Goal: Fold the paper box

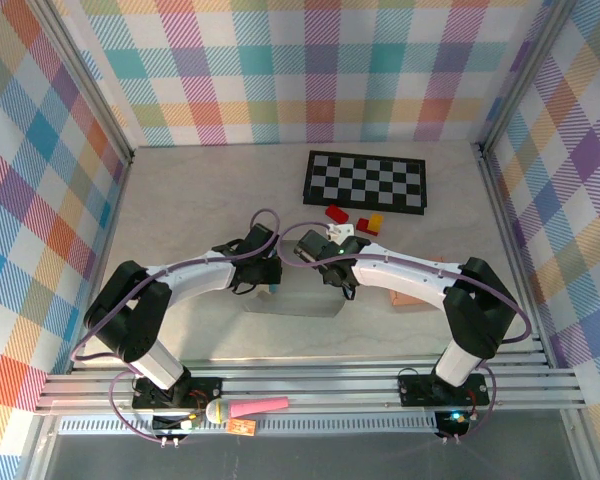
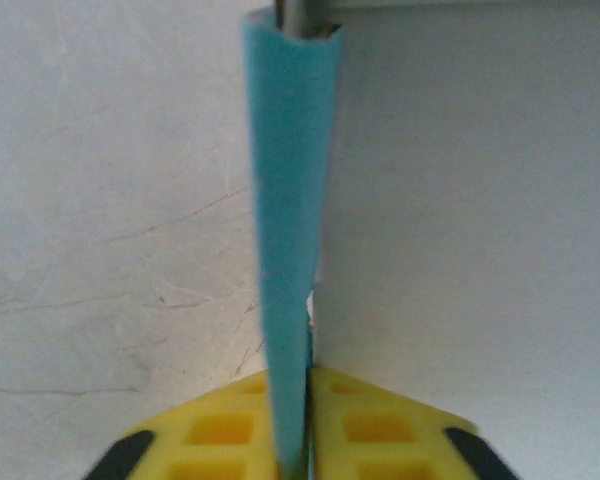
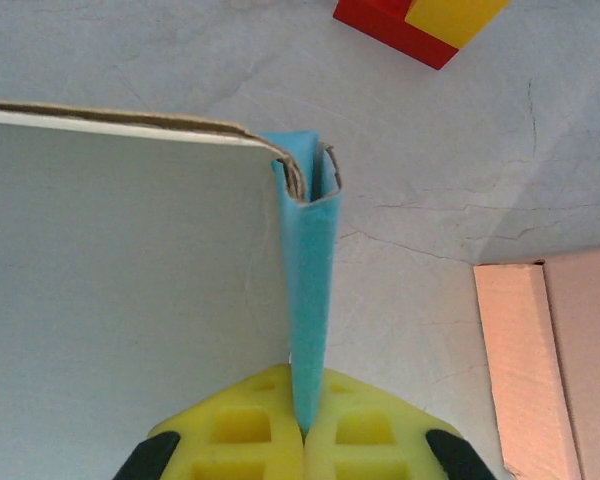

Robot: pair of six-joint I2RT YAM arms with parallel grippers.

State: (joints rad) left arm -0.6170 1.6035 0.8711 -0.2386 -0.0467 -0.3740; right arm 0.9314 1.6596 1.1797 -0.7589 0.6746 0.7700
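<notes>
My left gripper is pinching the blue flap while its far end gapes beyond the pinch, so I need to open it and take the flap closer to its corner [image 2: 288, 190] at that end.
The paper box [image 1: 292, 299] lies as a pale grey-white panel between both arms in the top external view. Its side walls are blue. My left gripper [image 1: 269, 281] is at the box's left end, and in the left wrist view the yellow gripper [image 2: 298, 385] is shut on an upright blue flap [image 2: 285, 230], with the white panel [image 2: 470, 200] to the right. My right gripper [image 1: 338, 281] is at the right end; in the right wrist view that gripper [image 3: 306, 390] pinches a folded blue side wall [image 3: 311, 280] beside the white panel [image 3: 120, 290].
A black-and-white checkerboard [image 1: 365, 181] lies at the back. Red [image 1: 335, 212] and yellow [image 1: 375, 222] bricks sit behind the box, and a red-yellow brick [image 3: 420, 22] shows ahead of the right wrist. A tan cardboard piece [image 1: 420, 297] [image 3: 560, 360] lies to the right.
</notes>
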